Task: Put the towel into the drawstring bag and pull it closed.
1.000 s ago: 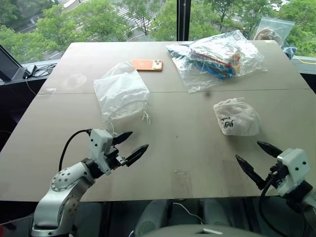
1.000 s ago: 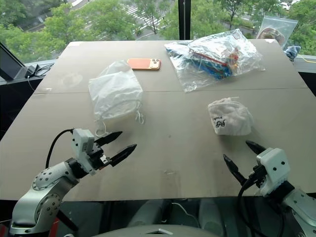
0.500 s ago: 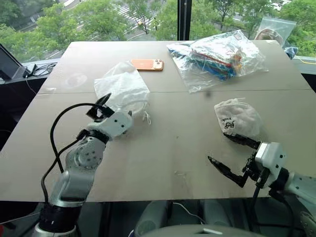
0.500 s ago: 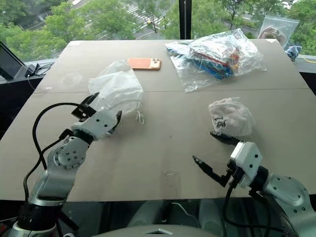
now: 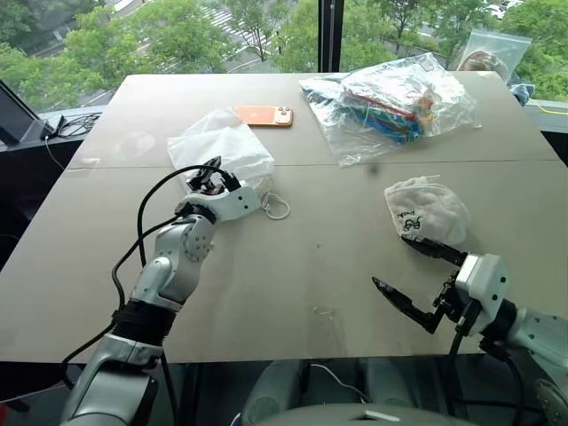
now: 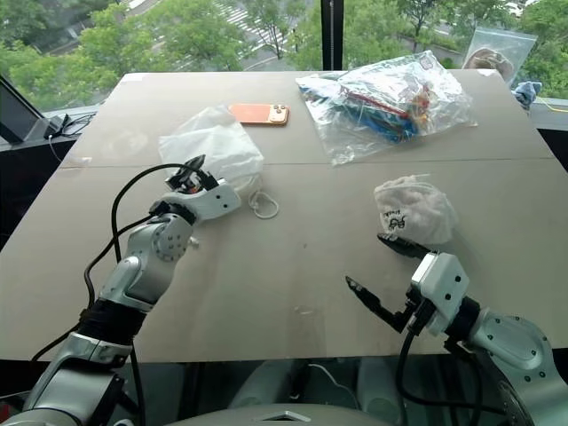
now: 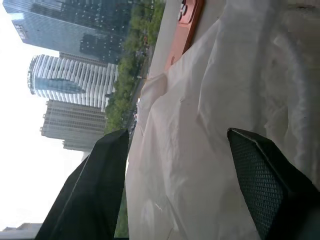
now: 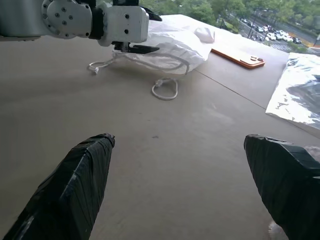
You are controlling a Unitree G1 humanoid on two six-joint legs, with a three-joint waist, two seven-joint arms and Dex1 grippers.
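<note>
The drawstring bag is crumpled and its opening is slack, so next my left gripper grips the bag's rim (image 5: pixel 264 184) by the cord and lifts the bag's opening toward the towel first.
The drawstring bag (image 5: pixel 226 153) lies crumpled left of the table's middle, with one cord loop (image 5: pixel 278 208) trailing off to its right. My left gripper (image 5: pixel 209 177) reaches into the bag's near edge. Its two fingers are apart, and in the left wrist view the bag's white fabric (image 7: pixel 200 125) fills the gap between them. The towel (image 5: pixel 426 211), white with black marks, sits on the right. Just in front of it my right gripper (image 5: pixel 390 263) stands open and empty, one fingertip close under the towel's near edge.
An orange phone (image 5: pixel 264 116) lies behind the bag. A large clear plastic bag of colourful items (image 5: pixel 390 99) lies at the back right, with a second clear bag (image 5: pixel 493 51) beyond the table edge. Bare tabletop (image 5: pixel 328 248) lies between the two grippers.
My left arm swung forward from the table's front to the bag, and its fingers narrowed around the fabric. The bag's cord loop slid right. My right gripper moved left and then stayed still.
</note>
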